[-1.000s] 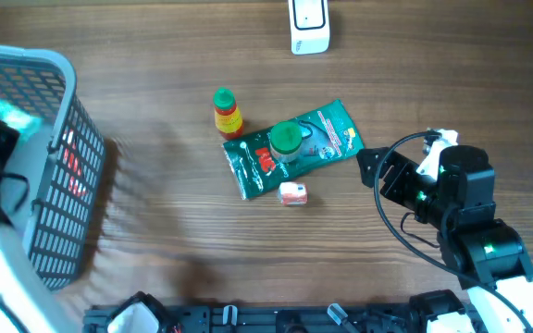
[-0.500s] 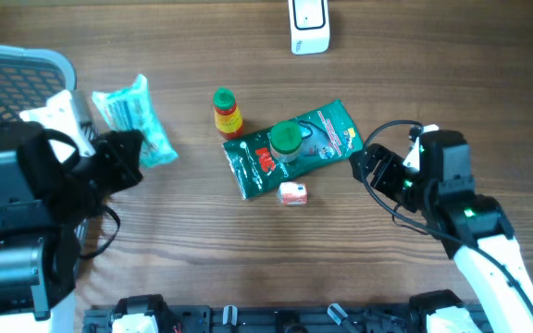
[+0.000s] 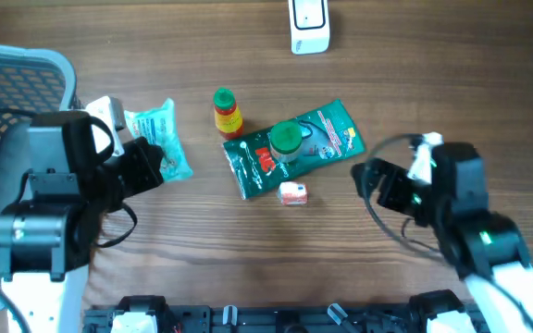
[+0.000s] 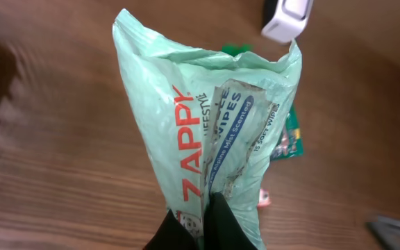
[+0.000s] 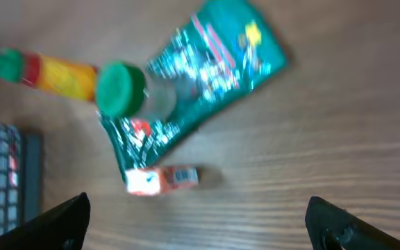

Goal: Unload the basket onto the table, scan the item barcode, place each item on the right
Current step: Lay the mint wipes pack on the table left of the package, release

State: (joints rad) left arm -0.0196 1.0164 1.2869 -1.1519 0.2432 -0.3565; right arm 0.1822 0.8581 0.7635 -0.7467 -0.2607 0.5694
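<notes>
I will release the pale green wipes pack from my left gripper onto the table (image 3: 221, 204), beside the basket-side end of the dark green pouch.
My left gripper (image 3: 146, 165) is shut on the lower end of a pale green wipes pack (image 3: 160, 137), holding it above the table to the right of the basket. In the left wrist view the pack (image 4: 186, 118) stands up from the black fingers (image 4: 221, 222), with "ZAPPY" printed in red. No barcode on it can be made out. A white scanner (image 3: 309, 26) stands at the far edge and also shows in the left wrist view (image 4: 288, 15). My right gripper (image 3: 370, 180) is open and empty, just right of the dark green pouch (image 3: 327, 134).
A grey mesh basket (image 3: 17, 69) fills the left side. At mid-table lie the pouch (image 5: 207, 76), a green-capped jar (image 3: 286, 139) on top of it, a red-and-yellow sauce bottle (image 3: 226, 111) and a small orange box (image 3: 292, 193).
The left arm has come out of the basket with the wipes pack and carried it rightward over the table. The right arm has shifted slightly, its gripper still open.
</notes>
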